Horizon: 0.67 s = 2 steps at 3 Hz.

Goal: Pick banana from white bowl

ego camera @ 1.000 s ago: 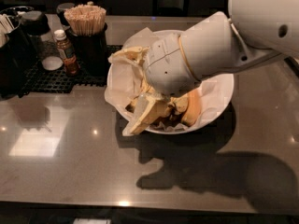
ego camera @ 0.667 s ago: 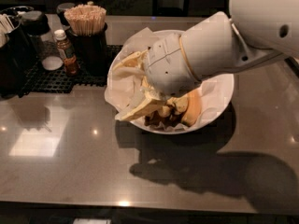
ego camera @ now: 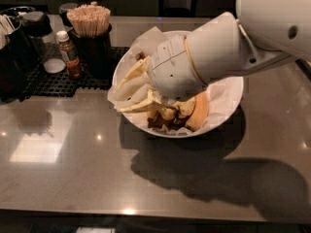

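Note:
My gripper will open, move back and close around a banana (ego camera: 182, 109), because its fingers hang over the paper at the bowl's rim, past the bananas.
The white bowl (ego camera: 228, 98), lined with crinkled white paper, stands on the grey counter at centre. My gripper (ego camera: 130, 89) reaches into it from the right and hangs over the bowl's left rim. Its two pale fingers (ego camera: 132, 72) have drawn closer together, with paper showing between them. The big white wrist covers most of the bowl. Under the wrist, bits of the yellow banana (ego camera: 168, 112) show among darker brown pieces. An orange-toned banana (ego camera: 198, 111) lies at the bowl's front right.
A black cup of wooden stirrers (ego camera: 90, 25) and a small brown bottle (ego camera: 68, 55) stand on a black mat (ego camera: 58, 81) at back left. Dark containers (ego camera: 14, 52) sit at the far left. The arm's shadow falls on the counter in front of the bowl.
My gripper has barely moved over the bowl's left rim. Its fingers now point more sideways. More of the bowl's darker brown contents now show at the front.

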{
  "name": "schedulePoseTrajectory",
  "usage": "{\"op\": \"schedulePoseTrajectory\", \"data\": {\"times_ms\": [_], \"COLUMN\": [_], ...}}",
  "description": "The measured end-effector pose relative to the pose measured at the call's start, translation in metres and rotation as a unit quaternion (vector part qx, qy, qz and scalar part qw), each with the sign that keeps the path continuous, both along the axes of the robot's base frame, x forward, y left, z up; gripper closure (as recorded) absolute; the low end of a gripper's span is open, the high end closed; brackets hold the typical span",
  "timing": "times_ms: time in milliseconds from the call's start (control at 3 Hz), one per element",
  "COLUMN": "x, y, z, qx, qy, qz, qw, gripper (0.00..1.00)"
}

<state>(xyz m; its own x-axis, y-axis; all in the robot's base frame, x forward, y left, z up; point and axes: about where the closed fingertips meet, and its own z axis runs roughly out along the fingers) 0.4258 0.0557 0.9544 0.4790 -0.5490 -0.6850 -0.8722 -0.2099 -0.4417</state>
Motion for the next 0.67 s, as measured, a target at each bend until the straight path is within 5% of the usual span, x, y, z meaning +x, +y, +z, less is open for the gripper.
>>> {"op": "schedulePoseTrajectory", "data": {"times_ms": [667], "x": [-0.0139], "y": [0.0045], "z": [-0.0108], "qx": [-0.001], "qy": [0.025], "qz": [0.016], "qw": [0.9996], "gripper": [0.18]}}
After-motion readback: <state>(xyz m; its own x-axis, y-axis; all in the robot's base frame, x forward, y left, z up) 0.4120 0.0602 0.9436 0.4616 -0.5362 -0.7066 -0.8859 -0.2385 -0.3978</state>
